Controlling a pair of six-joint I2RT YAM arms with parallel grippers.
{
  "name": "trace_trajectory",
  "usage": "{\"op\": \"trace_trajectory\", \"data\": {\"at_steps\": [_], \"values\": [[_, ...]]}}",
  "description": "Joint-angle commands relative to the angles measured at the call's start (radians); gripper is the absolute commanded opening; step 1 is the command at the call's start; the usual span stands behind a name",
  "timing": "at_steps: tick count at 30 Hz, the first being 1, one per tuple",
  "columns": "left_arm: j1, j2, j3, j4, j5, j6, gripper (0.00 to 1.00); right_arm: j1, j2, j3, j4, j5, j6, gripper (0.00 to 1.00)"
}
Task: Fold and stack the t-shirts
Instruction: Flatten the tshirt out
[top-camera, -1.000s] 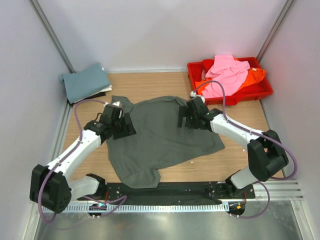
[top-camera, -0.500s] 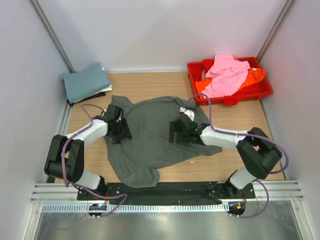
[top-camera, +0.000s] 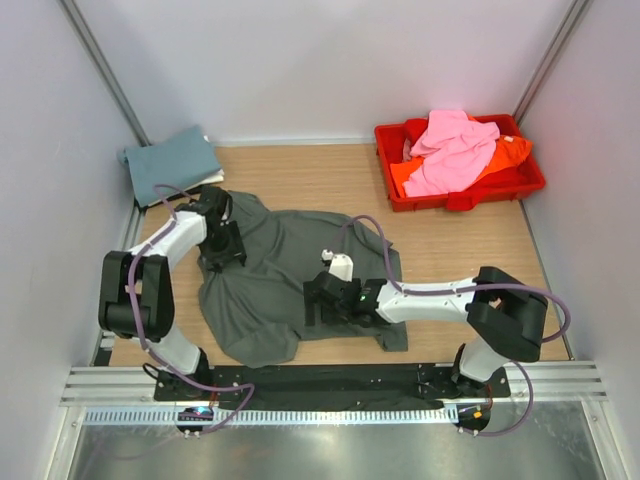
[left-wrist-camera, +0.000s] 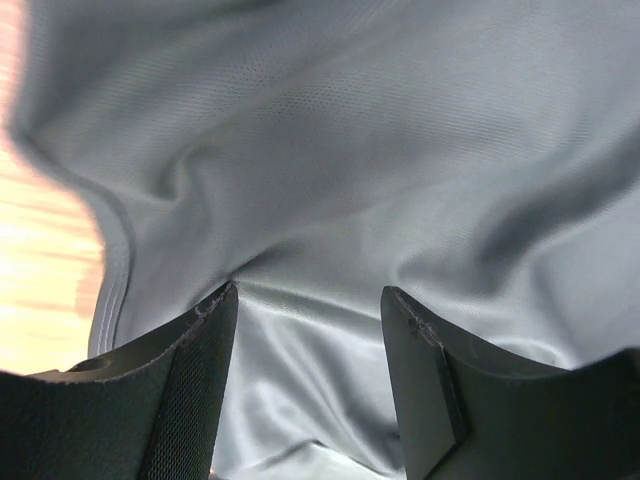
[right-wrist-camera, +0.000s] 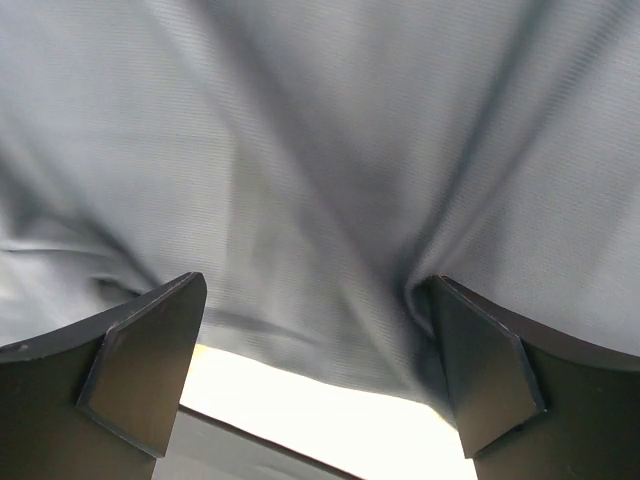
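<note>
Next, my left gripper closes on the dark grey t-shirt's near sleeve end (top-camera: 264, 358), beside its side's metal rail.
The dark grey t-shirt (top-camera: 275, 275) lies rumpled on the wooden table, bunched toward the near left. My left gripper (top-camera: 222, 247) is on its far left part. In the left wrist view its jaws (left-wrist-camera: 305, 295) stand apart, tips pressed into the grey cloth (left-wrist-camera: 350, 150). My right gripper (top-camera: 318, 300) is on the shirt's near middle. In the right wrist view it (right-wrist-camera: 315, 285) is wide open over the cloth (right-wrist-camera: 330, 150), a hem and bright table showing below. A folded teal shirt (top-camera: 172, 163) lies over a white one at the back left. Pink (top-camera: 452, 148) and orange (top-camera: 510, 152) shirts fill the tray.
The red plastic tray (top-camera: 520, 185) stands at the back right by the wall. Bare wood (top-camera: 470, 245) shows right of the grey shirt. A metal rail (top-camera: 330, 385) with the arm bases runs along the near edge. Walls close in on the left, right and back.
The right gripper has moved toward the near left, the left one just a little to the left, and the grey shirt's right side has been drawn along with the right one, leaving the shirt narrower and more bunched.
</note>
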Motion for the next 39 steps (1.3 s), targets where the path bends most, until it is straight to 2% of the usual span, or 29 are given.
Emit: {"op": "trace_trajectory", "data": {"at_steps": [1, 4, 7, 8, 11, 12, 15, 16, 18, 22, 27, 39], "values": [[0.002, -0.065, 0.08, -0.142, -0.094, 0.105, 0.61, 0.0, 0.007, 0.078, -0.143, 0.079, 0.025, 1.0], [0.001, -0.139, 0.078, -0.201, -0.149, 0.121, 0.6, -0.006, -0.014, 0.206, -0.281, 0.176, -0.058, 1.0], [-0.004, -0.273, 0.07, -0.227, -0.133, 0.129, 0.61, -0.043, -0.051, 0.328, -0.379, 0.239, -0.144, 1.0], [-0.009, -0.333, 0.067, -0.231, -0.11, 0.13, 0.61, -0.098, -0.063, 0.348, -0.395, 0.243, -0.162, 1.0], [-0.038, -0.422, 0.038, -0.231, -0.039, 0.133, 0.61, -0.224, -0.138, 0.351, -0.374, 0.194, -0.228, 0.99], [-0.047, -0.488, 0.025, -0.225, -0.021, 0.127, 0.61, -0.323, -0.153, 0.33, -0.342, 0.146, -0.242, 0.98], [-0.123, -0.62, -0.046, -0.176, 0.065, 0.078, 0.6, -0.487, -0.175, 0.31, -0.311, 0.082, -0.29, 0.9], [-0.13, -0.661, -0.072, -0.114, 0.108, 0.046, 0.6, -0.52, -0.169, 0.305, -0.298, 0.041, -0.305, 0.81], [-0.131, -0.761, -0.159, -0.045, 0.207, 0.024, 0.6, -0.589, -0.151, 0.288, -0.259, -0.019, -0.316, 0.73], [-0.14, -0.878, -0.221, -0.017, 0.18, -0.013, 0.6, -0.731, -0.069, 0.288, -0.214, -0.198, -0.328, 0.67], [-0.151, -0.956, -0.227, -0.001, 0.136, -0.006, 0.61, -0.805, 0.013, 0.259, -0.147, -0.286, -0.33, 0.65], [-0.151, -0.93, -0.226, 0.011, 0.141, 0.001, 0.58, -0.816, 0.106, 0.204, -0.033, -0.395, -0.282, 0.63]]}}
